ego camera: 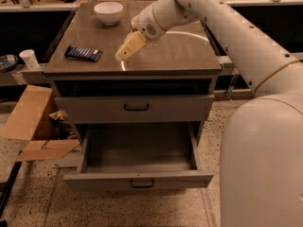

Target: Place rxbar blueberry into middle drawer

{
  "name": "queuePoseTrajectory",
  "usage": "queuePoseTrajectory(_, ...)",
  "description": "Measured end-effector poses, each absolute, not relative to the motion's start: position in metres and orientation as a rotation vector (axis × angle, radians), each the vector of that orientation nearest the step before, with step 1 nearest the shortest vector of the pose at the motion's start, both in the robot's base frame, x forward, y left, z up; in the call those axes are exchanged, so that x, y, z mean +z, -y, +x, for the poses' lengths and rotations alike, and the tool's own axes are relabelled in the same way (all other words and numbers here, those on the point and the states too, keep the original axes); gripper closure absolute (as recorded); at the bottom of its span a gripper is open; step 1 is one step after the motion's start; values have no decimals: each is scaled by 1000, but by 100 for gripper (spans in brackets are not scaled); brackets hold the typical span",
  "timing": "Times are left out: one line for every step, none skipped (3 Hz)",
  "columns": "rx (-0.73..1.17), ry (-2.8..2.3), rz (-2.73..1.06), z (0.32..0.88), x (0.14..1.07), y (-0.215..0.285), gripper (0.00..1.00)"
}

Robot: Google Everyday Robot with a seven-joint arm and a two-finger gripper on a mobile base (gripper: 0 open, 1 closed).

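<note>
My gripper is going to close on the end (94,55) of the rxbar blueberry that points away from the white paper cup.
The rxbar blueberry (83,53), a flat dark blue bar with pale stripes, lies on the cabinet top (180,51) near its left front corner. My gripper (122,56) hangs over the cabinet top a little right of the bar, apart from it, holding nothing I can see. The middle drawer (137,155) is pulled open below, its deep grey tray bare, with a low front panel and a dark handle (142,183). The drawer above it (135,109) is closed.
A white bowl (108,12) stands at the back left of the cabinet top. A white paper cup (30,58) sits on a ledge to the left. An open cardboard (33,122) box stands on the floor at the left. My arm's large white body (265,160) fills the right side.
</note>
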State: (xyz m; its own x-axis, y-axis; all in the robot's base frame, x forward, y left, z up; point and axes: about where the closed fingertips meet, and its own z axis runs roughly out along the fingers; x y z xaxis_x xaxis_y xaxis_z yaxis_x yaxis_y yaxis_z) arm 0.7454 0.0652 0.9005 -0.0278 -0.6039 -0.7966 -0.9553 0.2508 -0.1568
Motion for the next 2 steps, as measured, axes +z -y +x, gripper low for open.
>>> queuePoseTrajectory(605,-1683,-1421,771,894,-96,0)
queuePoseTrajectory(656,-1652,-1381,793,891,-125,0)
